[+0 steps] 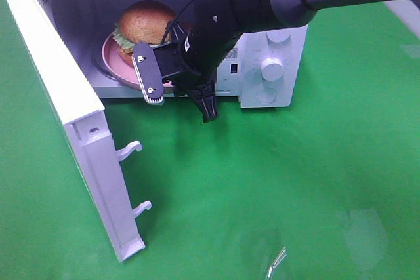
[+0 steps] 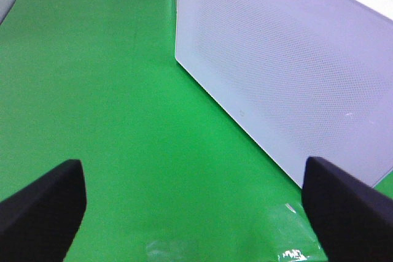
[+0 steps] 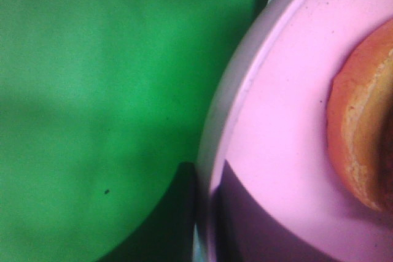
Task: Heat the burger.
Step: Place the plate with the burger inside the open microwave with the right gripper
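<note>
Next, my right gripper lets go of the pink plate with the burger deeper on the bottom of the open microwave (image 1: 153,45).
The burger (image 1: 144,24) sits on a pink plate (image 1: 113,57) inside the open microwave (image 1: 272,90). My right gripper (image 1: 169,86) reaches in from the right to the plate's front rim. In the right wrist view the pink plate (image 3: 282,127) fills the right half of the frame, with the burger's bun edge (image 3: 362,133) on it. There the right gripper (image 3: 198,237) is shut on the plate's rim. My left gripper (image 2: 193,213) is open and empty over the green cloth, facing the outer face of the microwave door (image 2: 288,72). It is out of the exterior high view.
The microwave door (image 1: 72,116) swings out wide to the left, with two latch hooks (image 1: 131,150) on its edge. Knobs (image 1: 271,67) sit on the control panel at the right. Green cloth (image 1: 295,188) covers the table in front.
</note>
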Controlling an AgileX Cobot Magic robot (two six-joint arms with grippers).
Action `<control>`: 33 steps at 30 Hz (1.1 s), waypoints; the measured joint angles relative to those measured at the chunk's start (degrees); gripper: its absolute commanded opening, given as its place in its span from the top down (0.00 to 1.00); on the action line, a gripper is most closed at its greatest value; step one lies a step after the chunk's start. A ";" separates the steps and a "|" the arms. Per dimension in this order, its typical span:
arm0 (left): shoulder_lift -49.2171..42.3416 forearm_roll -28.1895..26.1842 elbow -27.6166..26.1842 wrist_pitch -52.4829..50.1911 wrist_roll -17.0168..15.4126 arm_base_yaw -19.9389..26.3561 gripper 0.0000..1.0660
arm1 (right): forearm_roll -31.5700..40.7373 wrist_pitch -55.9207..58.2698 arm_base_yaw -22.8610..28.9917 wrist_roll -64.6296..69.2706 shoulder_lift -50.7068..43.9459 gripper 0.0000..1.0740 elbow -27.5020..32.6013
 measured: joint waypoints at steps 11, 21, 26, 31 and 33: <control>0.00 0.00 0.00 0.00 0.00 0.00 0.18 | -0.97 2.75 -0.06 1.49 4.76 1.00 -7.51; 0.00 0.00 0.00 0.00 0.00 0.00 0.18 | -2.41 4.13 -0.11 2.98 7.85 0.99 -12.78; 0.00 0.00 0.00 0.00 0.00 0.00 0.18 | -2.41 4.35 -0.11 2.98 8.25 0.98 -13.81; 0.00 0.00 0.00 0.00 0.00 0.00 0.18 | -2.69 4.30 -0.57 2.98 9.17 0.92 -15.30; 0.00 0.00 0.00 0.00 0.00 0.00 0.18 | -2.75 3.95 -0.74 2.98 9.28 0.87 -15.30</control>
